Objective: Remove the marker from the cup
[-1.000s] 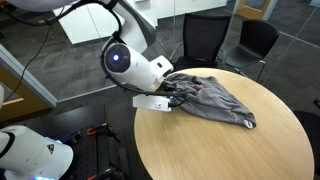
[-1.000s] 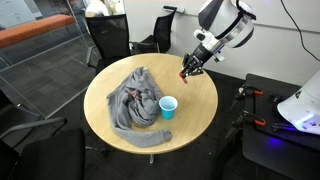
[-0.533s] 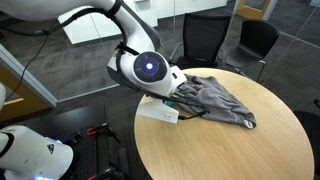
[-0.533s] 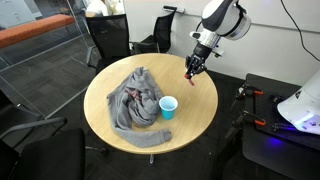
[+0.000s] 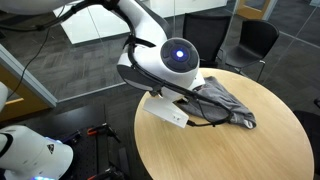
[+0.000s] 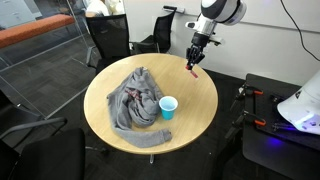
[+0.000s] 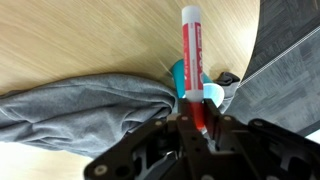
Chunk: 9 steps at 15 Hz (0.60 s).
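Observation:
My gripper has the red marker. It will release the marker on the bare wooden table [image 5: 186,128] just in front of the grey cloth.
The red marker [image 7: 193,60] with a white far end is held between my gripper's [image 7: 198,128] fingers, shut on its lower end. In an exterior view the gripper [image 6: 193,62] holds the marker [image 6: 192,67] high above the far edge of the round wooden table [image 6: 195,105], well away from the light-blue cup [image 6: 167,106]. The cup stands upright on the table beside the grey cloth [image 6: 135,97]. In the wrist view the cup [image 7: 179,80] shows partly behind the marker. In the other exterior view my arm hides the cup and marker.
The grey cloth [image 5: 225,100] lies crumpled on the table [image 5: 230,150] and shows in the wrist view [image 7: 80,105]. Black office chairs [image 6: 108,38] stand around the table. My white base [image 6: 300,105] is off to the side.
My gripper has risen and moved farther from the cup toward the table's edge, still holding the marker. The arm has swung across the cloth in an exterior view.

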### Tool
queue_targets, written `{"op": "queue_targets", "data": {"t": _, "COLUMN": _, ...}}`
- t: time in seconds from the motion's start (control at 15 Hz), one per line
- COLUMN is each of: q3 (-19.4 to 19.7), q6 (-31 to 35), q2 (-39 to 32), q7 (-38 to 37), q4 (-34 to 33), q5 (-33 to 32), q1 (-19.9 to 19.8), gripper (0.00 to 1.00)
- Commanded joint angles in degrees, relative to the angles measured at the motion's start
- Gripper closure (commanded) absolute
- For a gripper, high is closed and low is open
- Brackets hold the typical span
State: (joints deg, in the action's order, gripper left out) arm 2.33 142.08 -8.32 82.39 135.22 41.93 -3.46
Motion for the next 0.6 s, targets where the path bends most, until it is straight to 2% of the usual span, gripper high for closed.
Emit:
{"op": "queue_targets", "data": {"t": 0.0, "q3": -0.98, "q6": -0.62, "q2": -0.1, "q7": -0.94, "q4": -0.62, "q5": -0.67, "q1": -0.9, "gripper": 0.81}}
{"op": "queue_targets", "data": {"t": 0.27, "q3": -1.11, "q6": -1.75, "q2": -0.51, "q7": -0.98, "q4": -1.6, "q5": -0.72, "q1": -0.9, "gripper": 0.81}}
{"op": "queue_targets", "data": {"t": 0.33, "q3": -0.74, "q6": 3.35, "q2": -1.23, "q7": -7.34, "q4": -1.41, "q5": -1.93, "q1": 0.24, "gripper": 0.95}}
{"op": "queue_targets", "data": {"t": 0.53, "q3": -1.1, "q6": 12.73, "q2": -3.98, "q7": -16.54, "q4": -2.5, "q5": -4.43, "q1": 1.24, "gripper": 0.95}}
